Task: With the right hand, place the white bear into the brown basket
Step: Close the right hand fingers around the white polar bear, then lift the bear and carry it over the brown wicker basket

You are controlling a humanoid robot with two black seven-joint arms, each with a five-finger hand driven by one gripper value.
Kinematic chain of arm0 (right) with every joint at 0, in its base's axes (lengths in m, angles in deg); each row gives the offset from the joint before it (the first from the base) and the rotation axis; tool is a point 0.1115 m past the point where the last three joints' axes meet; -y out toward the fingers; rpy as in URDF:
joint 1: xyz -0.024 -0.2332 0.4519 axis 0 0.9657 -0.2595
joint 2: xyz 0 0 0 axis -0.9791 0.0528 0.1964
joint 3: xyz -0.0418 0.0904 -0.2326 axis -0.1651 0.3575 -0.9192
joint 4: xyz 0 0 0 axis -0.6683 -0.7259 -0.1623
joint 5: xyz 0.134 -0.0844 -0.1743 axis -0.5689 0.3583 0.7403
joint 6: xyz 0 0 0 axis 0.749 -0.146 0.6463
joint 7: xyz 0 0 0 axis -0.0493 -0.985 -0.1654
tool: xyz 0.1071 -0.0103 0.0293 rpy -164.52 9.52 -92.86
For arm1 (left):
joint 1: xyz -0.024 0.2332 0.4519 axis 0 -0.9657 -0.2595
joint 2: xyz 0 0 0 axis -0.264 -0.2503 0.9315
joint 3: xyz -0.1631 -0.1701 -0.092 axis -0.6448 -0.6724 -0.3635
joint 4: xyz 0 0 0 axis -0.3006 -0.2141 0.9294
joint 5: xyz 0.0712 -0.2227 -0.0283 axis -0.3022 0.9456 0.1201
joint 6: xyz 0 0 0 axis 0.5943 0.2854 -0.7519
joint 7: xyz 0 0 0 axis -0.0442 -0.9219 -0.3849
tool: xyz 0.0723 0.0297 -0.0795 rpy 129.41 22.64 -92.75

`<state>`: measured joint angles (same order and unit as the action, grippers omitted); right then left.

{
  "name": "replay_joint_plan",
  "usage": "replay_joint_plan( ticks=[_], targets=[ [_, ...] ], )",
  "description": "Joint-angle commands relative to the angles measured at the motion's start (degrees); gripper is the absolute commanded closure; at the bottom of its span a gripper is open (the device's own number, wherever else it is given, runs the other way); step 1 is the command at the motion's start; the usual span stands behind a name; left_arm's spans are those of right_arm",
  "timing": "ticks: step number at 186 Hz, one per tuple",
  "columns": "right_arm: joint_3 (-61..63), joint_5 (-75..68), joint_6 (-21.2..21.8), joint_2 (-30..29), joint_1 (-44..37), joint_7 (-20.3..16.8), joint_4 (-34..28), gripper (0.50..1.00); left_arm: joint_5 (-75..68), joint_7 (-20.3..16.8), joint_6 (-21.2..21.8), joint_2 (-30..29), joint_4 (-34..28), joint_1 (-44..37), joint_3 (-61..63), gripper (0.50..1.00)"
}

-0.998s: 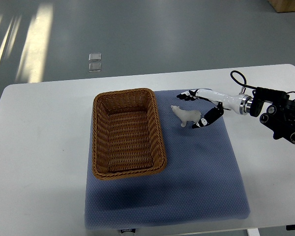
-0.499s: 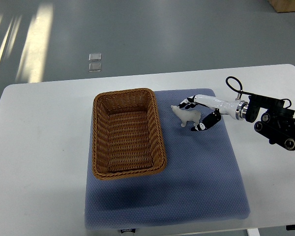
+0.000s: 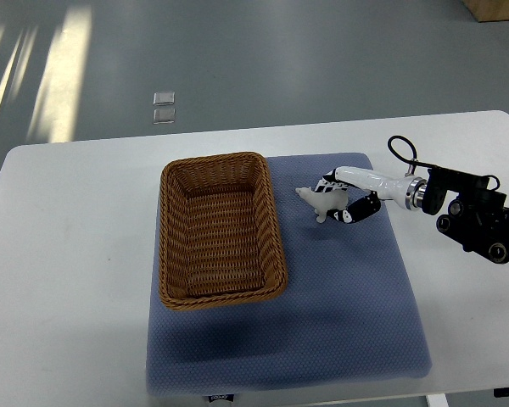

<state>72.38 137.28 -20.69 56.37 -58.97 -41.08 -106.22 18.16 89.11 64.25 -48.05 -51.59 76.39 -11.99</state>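
Note:
The robot's right gripper will release the white bear in the middle of the brown basket's woven bottom (image 3: 221, 229). The bear still stands on the blue mat.
A small white bear (image 3: 317, 202) stands on the blue mat (image 3: 339, 297), just right of the brown wicker basket (image 3: 220, 229). My right hand (image 3: 339, 198) reaches in from the right and has its black-tipped fingers (image 3: 349, 213) curled around the bear's rear half. The bear's head points toward the basket and still touches the mat. Nothing lies in the basket. The left arm does not show.
The blue mat covers the middle of a white table (image 3: 76, 254). My right forearm and its black wrist housing (image 3: 479, 222) lie over the table's right side. Grey floor lies beyond the far edge.
The right hand moved left toward the bear and its fingers went from spread to closed around the bear's body. The bear shifted slightly.

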Motion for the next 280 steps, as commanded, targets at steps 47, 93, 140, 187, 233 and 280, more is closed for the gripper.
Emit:
replay_joint_plan(
  ticks=[47,93,140,187,233,280],
  targets=[
    [0.3,-0.8,-2.9,1.0,-1.3,0.3,-0.2,1.000,0.0,0.0,0.0,0.0,0.1,0.1,0.1,0.500],
    [0.3,-0.9,-2.8,1.1,-4.6,0.3,-2.2,1.000,0.0,0.0,0.0,0.0,0.0,0.1,0.1,0.500],
    [0.0,-0.9,-2.1,0.1,-10.5,0.5,-4.6,1.000,0.0,0.0,0.0,0.0,0.0,0.1,0.0,0.500],
    [-2.3,-0.9,0.8,-2.0,-15.0,1.6,-9.5,1.000,0.0,0.0,0.0,0.0,0.1,0.2,0.0,0.500],
    [-7.6,-0.6,0.8,-5.5,-17.6,3.3,-10.1,1.000,0.0,0.0,0.0,0.0,-0.3,0.2,0.0,0.500],
    [-12.0,0.2,0.8,-8.0,-17.7,3.6,-9.8,1.000,0.0,0.0,0.0,0.0,-0.1,0.2,0.0,0.500]
  ],
)
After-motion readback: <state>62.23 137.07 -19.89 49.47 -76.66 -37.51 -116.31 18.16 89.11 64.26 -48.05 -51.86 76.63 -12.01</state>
